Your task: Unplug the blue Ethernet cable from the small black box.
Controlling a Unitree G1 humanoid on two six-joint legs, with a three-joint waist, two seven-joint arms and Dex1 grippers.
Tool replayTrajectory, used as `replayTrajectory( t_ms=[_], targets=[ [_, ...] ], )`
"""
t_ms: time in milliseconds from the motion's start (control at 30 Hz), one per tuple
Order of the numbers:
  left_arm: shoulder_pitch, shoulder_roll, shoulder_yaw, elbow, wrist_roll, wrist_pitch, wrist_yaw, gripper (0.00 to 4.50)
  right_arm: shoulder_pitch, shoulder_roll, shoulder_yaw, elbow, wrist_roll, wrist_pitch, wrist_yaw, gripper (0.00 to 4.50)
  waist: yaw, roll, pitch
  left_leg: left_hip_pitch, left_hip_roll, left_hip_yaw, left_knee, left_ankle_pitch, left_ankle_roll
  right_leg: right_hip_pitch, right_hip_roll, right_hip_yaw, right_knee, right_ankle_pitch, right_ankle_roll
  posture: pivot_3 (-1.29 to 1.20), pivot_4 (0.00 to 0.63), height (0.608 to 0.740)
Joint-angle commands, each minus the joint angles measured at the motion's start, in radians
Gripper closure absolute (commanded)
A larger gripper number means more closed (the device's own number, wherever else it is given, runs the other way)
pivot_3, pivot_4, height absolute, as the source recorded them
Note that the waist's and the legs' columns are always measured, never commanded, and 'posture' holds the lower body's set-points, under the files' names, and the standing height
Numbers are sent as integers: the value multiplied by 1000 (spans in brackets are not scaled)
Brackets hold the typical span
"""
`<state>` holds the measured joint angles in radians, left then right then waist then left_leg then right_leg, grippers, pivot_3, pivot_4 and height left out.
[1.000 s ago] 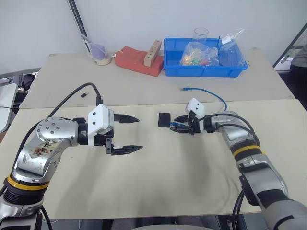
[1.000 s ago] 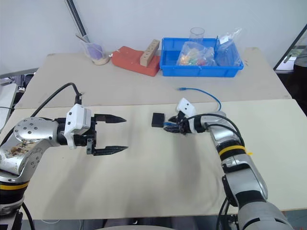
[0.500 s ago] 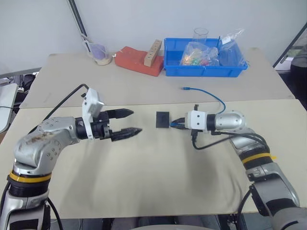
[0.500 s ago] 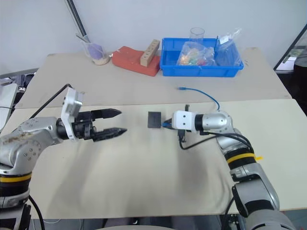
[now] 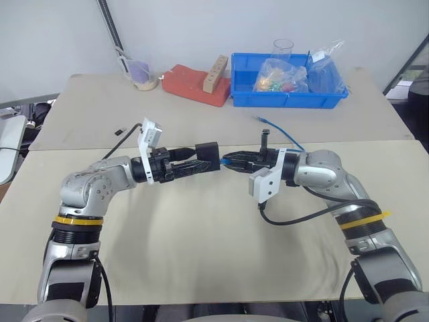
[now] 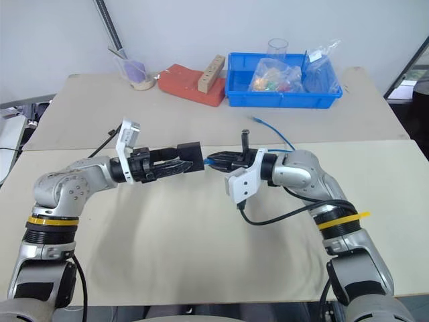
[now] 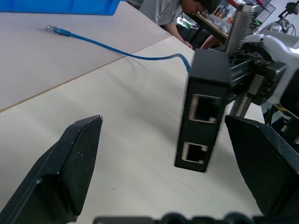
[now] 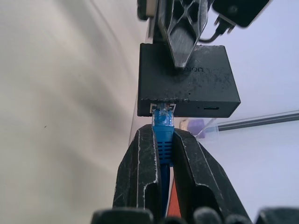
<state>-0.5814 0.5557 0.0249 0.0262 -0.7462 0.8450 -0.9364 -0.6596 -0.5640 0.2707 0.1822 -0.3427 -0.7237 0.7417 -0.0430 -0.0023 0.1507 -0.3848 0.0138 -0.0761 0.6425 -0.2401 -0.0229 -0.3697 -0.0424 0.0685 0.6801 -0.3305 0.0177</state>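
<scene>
The plug's sides are in my right gripper, so next my left gripper clamps the box first. Then my right gripper needs to open, turn and pinch across the plug's clip (image 8: 163, 116).
The small black box (image 5: 206, 151) hangs above the table, carried by the blue Ethernet cable's plug (image 8: 163, 125), which sits in one of its ports. My right gripper (image 5: 231, 161) is shut on that plug, pointing left. From there the blue Ethernet cable (image 5: 285, 137) trails back over the table to its free plug (image 5: 260, 121). My left gripper (image 5: 209, 163) points right and stands open, with its fingers (image 7: 70, 172) on either side of the box (image 7: 205, 112). One left finger (image 8: 182, 28) lies across the box's flat face.
A blue bin (image 5: 288, 100) of bagged items stands at the back right. Next to it is a red block (image 5: 191, 86) with a wooden strip, and a cup (image 5: 139, 74) at the back left. A tiny black piece (image 5: 119, 131) lies left. A person (image 7: 173, 9) sits in the background.
My right gripper closed on the plug, rolled and lifted it, raising the box off the table. My left gripper rolled and moved right until its open fingers straddled the box.
</scene>
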Motion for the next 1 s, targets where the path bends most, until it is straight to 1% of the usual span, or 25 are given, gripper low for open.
replayTrajectory(
  t_ms=[33, 67, 233, 267, 333, 400, 433, 500, 533, 600, 633, 733, 833, 900, 1000],
  targets=[
    [-17, -3, 7, -27, -3, -26, -39, 877, -33, 1, 2, -34, 18, -20, -21, 4460, -1, 0, 0, 0, 0, 0, 0, 0, 0, 0, 0, 0, 0, 0, 0, 0, 150, 740],
    [-18, -3, 7, -30, -4, -24, -44, 1305, -35, 0, 5, -30, 21, -22, -19, 4460, -1, 0, 0, 0, 0, 0, 0, 0, 0, 0, 0, 0, 0, 0, 0, 0, 150, 740],
    [-15, -4, 21, -35, -8, -21, -57, 3839, -44, 8, 18, -29, 34, -20, -13, 4460, -1, 0, 0, 0, 0, 0, 0, 0, 0, 0, 0, 0, 0, 0, 0, 0, 150, 740],
    [-13, -5, 21, -41, -8, -19, -57, 3971, -46, 9, 20, -29, 38, -20, -12, 4460, -1, 0, 0, 0, 0, 0, 0, 0, 0, 0, 0, 0, 0, 0, 0, 0, 150, 740],
    [-11, -3, 13, -46, 4, -25, -58, 3951, -48, 14, 25, -30, 70, -9, 5, 4460, -1, 0, 0, 0, 0, 0, 0, 0, 0, 0, 0, 0, 0, 0, 0, 0, 150, 740],
    [-12, 3, -2, -50, 23, -37, -64, 3951, -48, 15, 34, -35, 141, 35, 60, 3414, -1, 0, 0, 0, 0, 0, 0, 0, 0, 0, 0, 0, 0, 0, 0, 0, 150, 740],
    [-14, 6, -9, -52, 29, -42, -72, 3951, -46, 14, 33, -45, 183, 73, 90, 3131, -2, 0, 0, 0, 0, 0, 0, 0, 0, 0, 0, 0, 0, 0, 0, 0, 150, 740],
    [-16, 12, -15, -55, 39, -53, -90, 3951, -38, 6, 29, -83, 278, 191, 166, 2337, -2, 0, 0, 0, 0, 0, 0, 0, 0, 0, 0, 0, 0, 0, 0, 0, 150, 740],
    [-17, 18, -19, -57, 46, -62, -105, 3951, -27, -11, 26, -126, 363, 307, 233, 2039, -2, 0, 0, 0, 0, 0, 0, 0, 0, 0, 0, 0, 0, 0, 0, 0, 150, 740],
    [-18, 26, -24, -57, 57, -76, -124, 3951, -14, -37, 20, -194, 477, 482, 324, 1354, 0, 0, 0, -1, 0, 0, 0, 0, 0, 0, 0, 0, 0, 0, 0, 0, 150, 740],
    [-18, 32, -31, -59, 67, -91, -140, 3951, -14, -51, 7, -233, 557, 612, 358, 1354, 1, 0, 0, -1, 0, -1, 0, 0, 0, 1, 0, 0, 1, 0, 0, 0, 150, 740],
    [-19, 40, -43, -65, 80, -120, -177, 3951, -36, -80, -20, -294, 721, 935, 407, 1354, 1, 0, 0, -1, 0, -2, 0, 0, 0, 1, 0, 0, 0, 0, 0, 0, 150, 740],
    [-22, 42, -50, -80, 81, -136, -208, 3951, -93, -93, -46, -306, 887, 1282, 418, 1354, 1, 0, 0, -1, 0, -2, 0, 0, 0, 1, 0, -1, -1, 0, 0, 0, 150, 740],
    [-26, 43, -53, -87, 80, -156, -237, 3951, -126, -81, -48, -278, 917, 1378, 420, 1354, 0, 0, 0, -1, 0, -2, 0, 0, 0, 1, 0, -1, -1, 0, 0, 0, 150, 740],
    [-31, 50, -56, -93, 79, -150, -254, 3951, -156, -61, -44, -226, 901, 1418, 415, 1354, -2, 0, 0, 0, 0, -2, 0, -1, 1, 1, 1, -1, -2, 0, 0, 0, 150, 740]
  ],
)
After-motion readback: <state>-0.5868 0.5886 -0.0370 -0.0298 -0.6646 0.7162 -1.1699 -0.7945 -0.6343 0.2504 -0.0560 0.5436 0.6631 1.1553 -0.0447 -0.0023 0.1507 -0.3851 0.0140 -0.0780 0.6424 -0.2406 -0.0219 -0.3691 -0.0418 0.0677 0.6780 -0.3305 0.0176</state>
